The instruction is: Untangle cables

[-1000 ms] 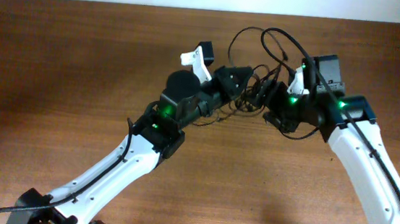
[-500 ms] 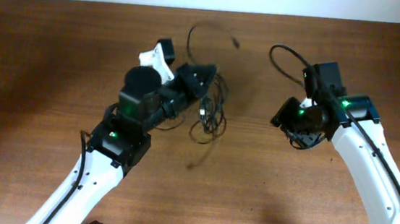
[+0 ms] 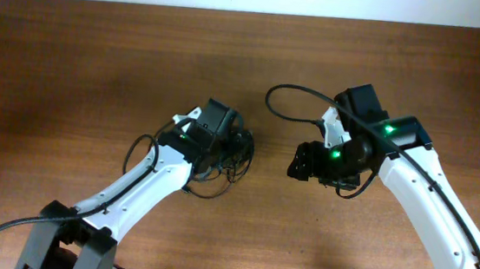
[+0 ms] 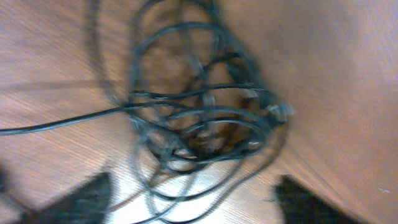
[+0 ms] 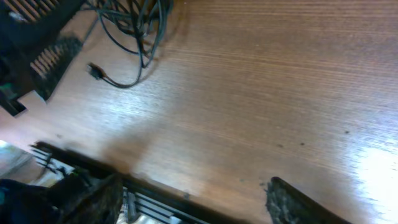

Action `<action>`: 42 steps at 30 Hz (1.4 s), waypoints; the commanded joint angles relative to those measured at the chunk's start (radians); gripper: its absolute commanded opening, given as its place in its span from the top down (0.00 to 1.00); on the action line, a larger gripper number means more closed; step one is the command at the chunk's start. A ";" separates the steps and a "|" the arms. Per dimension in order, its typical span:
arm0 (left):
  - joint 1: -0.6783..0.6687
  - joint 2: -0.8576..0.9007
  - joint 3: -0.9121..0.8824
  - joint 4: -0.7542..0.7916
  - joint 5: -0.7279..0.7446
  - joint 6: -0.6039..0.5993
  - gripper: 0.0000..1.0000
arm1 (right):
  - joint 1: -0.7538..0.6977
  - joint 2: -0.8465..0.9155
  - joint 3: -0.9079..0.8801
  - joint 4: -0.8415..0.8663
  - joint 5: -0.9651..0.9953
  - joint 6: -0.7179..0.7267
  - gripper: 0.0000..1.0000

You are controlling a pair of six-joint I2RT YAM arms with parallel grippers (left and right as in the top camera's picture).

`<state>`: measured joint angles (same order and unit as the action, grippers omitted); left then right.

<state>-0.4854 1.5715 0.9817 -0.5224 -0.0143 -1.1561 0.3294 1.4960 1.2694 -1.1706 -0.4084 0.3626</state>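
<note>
Many crossing pieces of the tangled bundle of cables are under my left gripper's open fingers. It should move to the edge of the bundle and take an outer piece of cable (image 4: 140, 177).
The cables (image 4: 199, 118) lie as one tangled bundle of thin black cords on the wooden table, with a small plug (image 4: 280, 112) at its right side. My left gripper (image 4: 196, 205) is open just above them, and a few strands run between its fingertips (image 4: 81, 199) untouched. From overhead the bundle (image 3: 236, 154) sits right under the left gripper (image 3: 229, 144). My right gripper (image 3: 300, 164) stands to the right of the bundle, open and empty. In the right wrist view the cables (image 5: 134, 25) are far off at the top left, one loose plug (image 5: 94, 70) trailing out.
A thicker black cable (image 3: 286, 104) fixed to the right arm loops out behind its wrist. The left arm's body (image 5: 31, 37) fills the top left corner of the right wrist view. The table's dark front edge (image 5: 155, 186) runs well away from the right gripper.
The left gripper carried the bundle away from the right gripper, came down toward the table's middle and opened, leaving the cables on the wood. The right gripper swung left.
</note>
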 commanded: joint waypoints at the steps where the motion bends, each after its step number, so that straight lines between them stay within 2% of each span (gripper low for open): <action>1: -0.023 0.013 0.001 0.017 0.059 -0.006 0.33 | -0.017 0.005 -0.004 -0.009 0.070 -0.007 0.19; 6: -0.062 0.143 0.001 0.013 0.018 -0.148 0.63 | -0.083 0.005 -0.004 -0.073 0.119 -0.016 0.18; 7: -0.062 0.169 0.001 0.013 0.018 -0.182 0.64 | -0.083 0.005 -0.004 -0.076 0.123 -0.016 0.18; 8: -0.062 0.184 0.001 0.013 0.018 -0.195 0.62 | -0.082 0.005 -0.004 -0.076 0.127 -0.016 0.18; 10: -0.062 0.196 0.001 0.021 0.018 -0.209 0.19 | -0.082 0.005 -0.004 -0.072 0.133 -0.016 0.18; 11: -0.062 0.196 0.001 0.028 0.023 -0.209 0.20 | -0.082 0.005 -0.004 -0.069 0.133 -0.016 0.18; 12: -0.062 0.196 0.001 0.031 0.038 -0.209 0.29 | -0.082 0.005 -0.004 -0.067 0.133 -0.015 0.18; 13: -0.062 0.196 0.001 0.032 0.039 -0.209 0.30 | -0.082 0.005 -0.004 -0.066 0.135 -0.016 0.18; 15: -0.061 0.190 0.004 0.044 0.079 -0.206 0.19 | -0.082 0.005 -0.004 -0.061 0.153 -0.015 0.18; 16: -0.062 0.181 0.008 0.051 0.079 -0.180 0.18 | -0.082 0.005 -0.004 -0.060 0.168 -0.015 0.18; 18: -0.062 0.106 0.025 0.064 0.033 -0.036 0.18 | -0.082 0.005 -0.004 -0.060 0.189 -0.015 0.18; 19: -0.062 0.071 0.025 0.051 -0.002 -0.024 0.18 | -0.082 0.005 -0.004 -0.056 0.189 -0.015 0.17; 20: -0.062 0.026 0.025 0.008 -0.046 -0.029 0.18 | -0.082 0.005 -0.004 -0.048 0.189 -0.015 0.17; 23: -0.062 -0.005 0.023 -0.090 -0.127 -0.095 0.01 | -0.082 0.006 -0.004 -0.040 0.189 -0.015 0.17; 24: -0.062 0.009 0.014 -0.102 -0.125 -0.122 0.04 | -0.082 0.006 -0.004 -0.035 0.189 -0.015 0.17; 26: -0.062 0.043 -0.010 -0.108 -0.069 -0.188 0.26 | -0.082 0.005 -0.004 -0.033 0.190 -0.015 0.17; 27: -0.062 0.056 -0.027 -0.108 -0.049 -0.230 0.29 | -0.082 0.006 -0.004 -0.033 0.190 -0.016 0.17; 29: -0.062 0.079 -0.068 -0.108 -0.050 -0.360 0.47 | -0.082 0.006 -0.004 -0.034 0.190 -0.016 0.17; 30: -0.062 0.084 -0.071 -0.108 -0.050 -0.374 0.49 | -0.082 0.006 -0.005 -0.034 0.190 -0.016 0.17; 31: -0.062 0.092 -0.071 -0.108 -0.052 -0.374 0.47 | -0.082 0.006 -0.008 -0.034 0.190 -0.016 0.17; 33: -0.062 0.110 -0.071 -0.107 -0.054 -0.375 0.29 | -0.082 0.006 -0.020 -0.033 0.197 -0.015 0.17; 34: -0.062 0.127 -0.071 -0.092 -0.059 -0.377 0.01 | -0.082 0.006 -0.028 -0.034 0.197 -0.015 0.17; 39: -0.062 0.192 -0.071 -0.037 -0.060 -0.377 0.01 | -0.082 0.006 -0.051 -0.033 0.197 -0.015 0.17; 40: -0.062 0.204 -0.072 -0.040 -0.052 -0.376 0.35 | -0.082 0.006 -0.056 -0.034 0.196 -0.015 0.17; 41: -0.062 0.209 -0.079 -0.040 -0.042 -0.377 0.56 | -0.082 0.006 -0.060 -0.034 0.196 -0.015 0.17; 42: -0.062 0.213 -0.088 -0.040 -0.036 -0.376 0.81 | -0.082 0.006 -0.063 -0.034 0.196 -0.015 0.17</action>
<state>-0.5480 1.7222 0.9283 -0.5598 -0.0639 -1.5223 0.2493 1.4971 1.2194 -1.2037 -0.2245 0.3584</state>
